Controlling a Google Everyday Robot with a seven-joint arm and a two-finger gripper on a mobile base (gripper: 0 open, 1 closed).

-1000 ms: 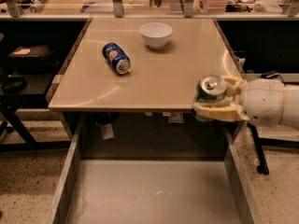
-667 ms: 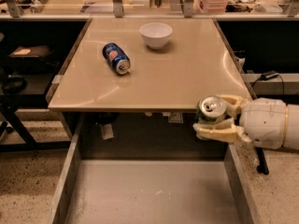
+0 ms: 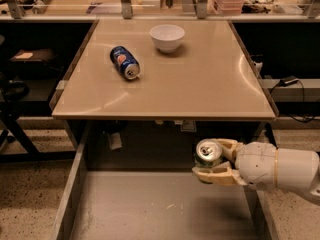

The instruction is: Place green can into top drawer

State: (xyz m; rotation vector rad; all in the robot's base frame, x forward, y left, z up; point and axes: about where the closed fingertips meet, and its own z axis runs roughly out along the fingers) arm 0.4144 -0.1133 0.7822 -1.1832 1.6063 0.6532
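Next, my gripper lets go of the green can near the middle of the bare grey bottom point(image 3: 183, 195) of the top drawer.
The green can point(image 3: 208, 154) stands upright in my gripper point(image 3: 216, 160), its silver pull-tab top facing up. The gripper's cream fingers point(image 3: 215, 175) are shut around the can's sides, and the white arm reaches in from the right edge. The can hangs above the back right part of the open top drawer point(image 3: 150, 209), a wide shallow grey drawer pulled out below the table's front edge. The drawer bottom is bare.
On the tan table point(image 3: 200, 84) a blue soda can point(image 3: 125, 62) lies on its side at the left and a white bowl point(image 3: 167, 37) stands at the back. Dark shelving flanks the table. Speckled floor shows at both sides.
My gripper with the green can has moved down and left, from beside the table's front right corner to below the tabletop, over the open drawer.
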